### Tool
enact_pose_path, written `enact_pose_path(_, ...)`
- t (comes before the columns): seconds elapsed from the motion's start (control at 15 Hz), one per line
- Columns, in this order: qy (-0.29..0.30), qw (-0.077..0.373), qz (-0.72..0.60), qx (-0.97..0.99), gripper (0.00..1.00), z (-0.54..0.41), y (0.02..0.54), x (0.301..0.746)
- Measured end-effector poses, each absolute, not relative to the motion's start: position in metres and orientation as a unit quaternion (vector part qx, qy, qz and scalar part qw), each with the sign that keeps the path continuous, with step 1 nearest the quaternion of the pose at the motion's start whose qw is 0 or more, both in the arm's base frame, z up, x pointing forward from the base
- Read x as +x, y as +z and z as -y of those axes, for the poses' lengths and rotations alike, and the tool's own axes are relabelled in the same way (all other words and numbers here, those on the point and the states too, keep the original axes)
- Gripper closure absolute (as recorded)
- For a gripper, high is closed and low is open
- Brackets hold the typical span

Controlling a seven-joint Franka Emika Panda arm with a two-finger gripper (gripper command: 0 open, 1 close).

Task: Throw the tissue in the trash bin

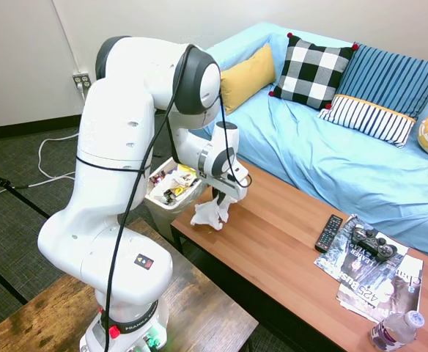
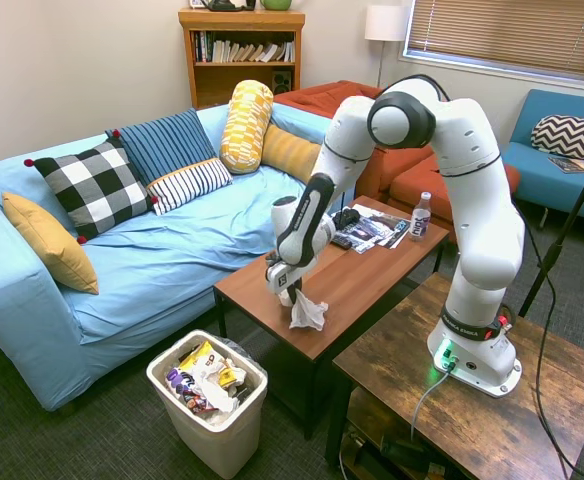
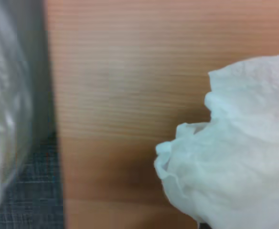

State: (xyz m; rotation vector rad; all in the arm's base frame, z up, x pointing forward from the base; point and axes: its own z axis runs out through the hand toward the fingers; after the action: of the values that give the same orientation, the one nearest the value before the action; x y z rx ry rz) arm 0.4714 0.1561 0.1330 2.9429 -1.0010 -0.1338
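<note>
The tissue will drop from my gripper onto the heap point(image 1: 170, 179) beside the yellow wrapper inside the trash bin.
The tissue point(image 1: 209, 213) is a crumpled white wad hanging from my gripper point(image 1: 220, 198), which is shut on its top. It dangles over the near-left end of the wooden coffee table point(image 1: 287, 242); whether its lower tip touches the wood I cannot tell. From the other side, the tissue point(image 2: 308, 312) hangs under the gripper point(image 2: 290, 293) close to the table's end. The trash bin point(image 2: 212, 445), white and full of colourful wrappers, stands on the floor just past that end. The first exterior view shows the trash bin point(image 1: 164, 205) partly behind my arm. In the wrist view the tissue point(image 3: 235, 152) is large and blurred.
A remote point(image 1: 328, 232), a game controller point(image 1: 372, 240), magazines point(image 1: 379, 282) and a water bottle point(image 1: 395, 330) lie at the table's far end. A blue sofa point(image 1: 324, 154) with cushions runs behind the table. A dark wooden side table point(image 2: 502, 420) bears the arm.
</note>
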Motion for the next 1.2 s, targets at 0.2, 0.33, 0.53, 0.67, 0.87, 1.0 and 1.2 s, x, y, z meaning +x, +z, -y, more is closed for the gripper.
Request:
enact_pose_path(0.2,-0.018,0.009,0.278,0.96,1.0,-0.236,0.191,0.448)
enact_pose_path(0.33,0.002,0.019,0.255,0.967,1.0,-0.289,0.208,0.431)
enact_pose_path(0.53,0.017,0.036,0.224,0.974,1.0,-0.358,0.189,0.43)
enact_pose_path(0.67,0.022,0.045,0.208,0.977,1.0,-0.395,0.151,0.437)
enact_pose_path(0.87,0.04,0.051,0.193,0.979,1.0,-0.435,0.103,0.456)
enact_pose_path(1.0,0.053,0.05,0.189,0.979,0.0,-0.458,0.087,0.468)
enact_pose_path(1.2,0.054,0.048,0.199,0.977,0.0,-0.477,0.088,0.479)
